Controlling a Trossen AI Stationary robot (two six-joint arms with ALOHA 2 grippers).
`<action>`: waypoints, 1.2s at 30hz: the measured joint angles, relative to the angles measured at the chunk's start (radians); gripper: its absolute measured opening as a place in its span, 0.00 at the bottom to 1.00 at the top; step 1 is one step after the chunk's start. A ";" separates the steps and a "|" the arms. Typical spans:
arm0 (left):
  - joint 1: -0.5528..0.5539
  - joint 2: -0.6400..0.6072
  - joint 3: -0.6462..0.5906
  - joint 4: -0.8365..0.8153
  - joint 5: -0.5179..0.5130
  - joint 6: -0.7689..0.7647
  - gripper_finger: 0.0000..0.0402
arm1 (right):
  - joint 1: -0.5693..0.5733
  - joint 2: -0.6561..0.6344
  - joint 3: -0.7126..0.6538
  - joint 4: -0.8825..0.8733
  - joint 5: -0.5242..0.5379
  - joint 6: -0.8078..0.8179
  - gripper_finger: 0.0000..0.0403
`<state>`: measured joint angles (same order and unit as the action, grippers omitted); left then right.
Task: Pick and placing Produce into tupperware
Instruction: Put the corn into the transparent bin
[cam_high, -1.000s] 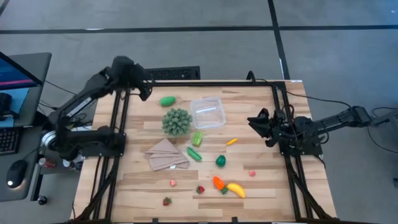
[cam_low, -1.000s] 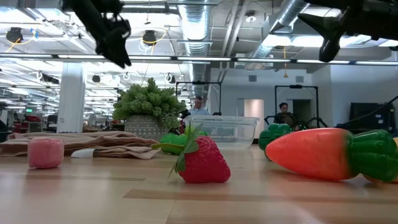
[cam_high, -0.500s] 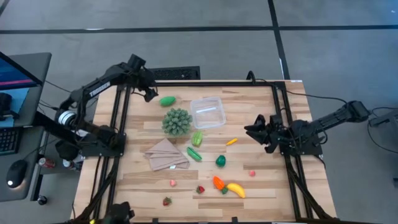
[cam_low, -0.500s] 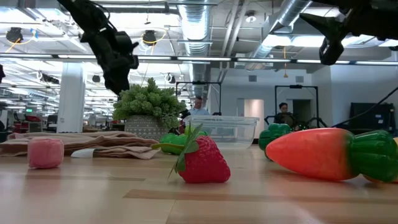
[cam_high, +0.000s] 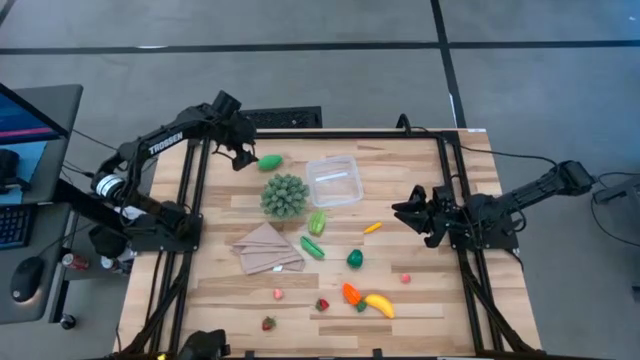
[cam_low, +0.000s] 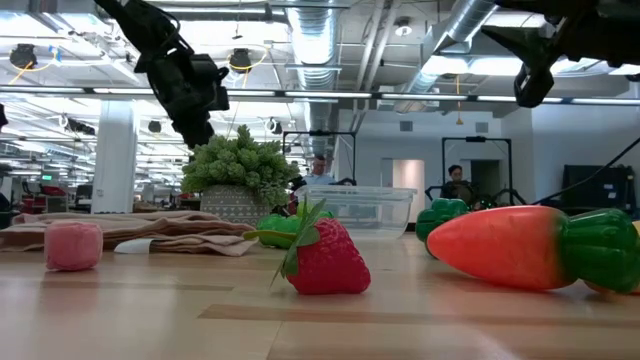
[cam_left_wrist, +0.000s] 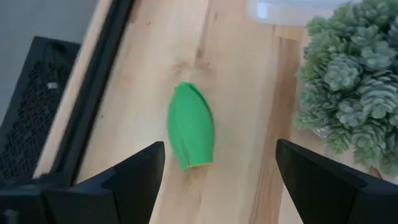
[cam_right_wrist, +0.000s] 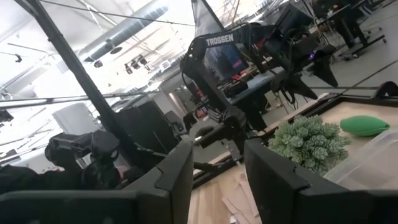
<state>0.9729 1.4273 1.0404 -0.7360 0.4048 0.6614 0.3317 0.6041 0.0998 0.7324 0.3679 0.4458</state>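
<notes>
Next, my left gripper grips the green pod beside the potted green succulent at the middle of the green pod (cam_high: 268, 161) (cam_left_wrist: 191, 132), with the pod's narrow end pointing away.
A green pod (cam_left_wrist: 191, 126) lies on the wooden table at the far left, next to the potted green succulent (cam_high: 284, 195). My left gripper (cam_high: 243, 158) hovers open above and just left of the pod (cam_high: 269, 161), slanting down, its fingers wide apart and touching nothing. The clear tupperware (cam_high: 333, 181) stands right of the pod. More produce lies nearer: two green pods (cam_high: 315, 233), a green pepper (cam_high: 354, 259), a carrot (cam_high: 351, 294), a banana (cam_high: 379, 304) and strawberries (cam_high: 321, 304). My right gripper (cam_high: 403, 211) waits at the right edge, raised, slightly open and holding nothing.
A tan folded cloth (cam_high: 268, 248) lies near the potted green succulent. Black frame rails (cam_high: 190, 200) run along the table's left and right sides. A small orange piece (cam_high: 372, 228) and a pink one (cam_high: 405, 279) lie on the right half.
My left gripper has come down from high over the table's far left corner toward the green pod, rolling and tipping its fingers downward as it went. It has stayed open.
</notes>
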 joint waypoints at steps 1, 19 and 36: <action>-0.004 0.000 -0.007 0.007 -0.005 0.003 0.74 | 0.000 0.000 0.000 0.000 0.000 0.000 0.34; -0.017 0.000 -0.162 0.254 -0.045 -0.072 0.74 | -0.005 0.000 0.000 -0.016 0.034 0.000 0.34; -0.021 0.021 -0.279 0.470 -0.066 -0.141 0.74 | -0.084 0.000 0.000 0.017 0.034 0.000 0.34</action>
<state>0.9519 1.4480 0.7609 -0.2660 0.3392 0.5207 0.2481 0.6037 0.0998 0.7498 0.4015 0.4458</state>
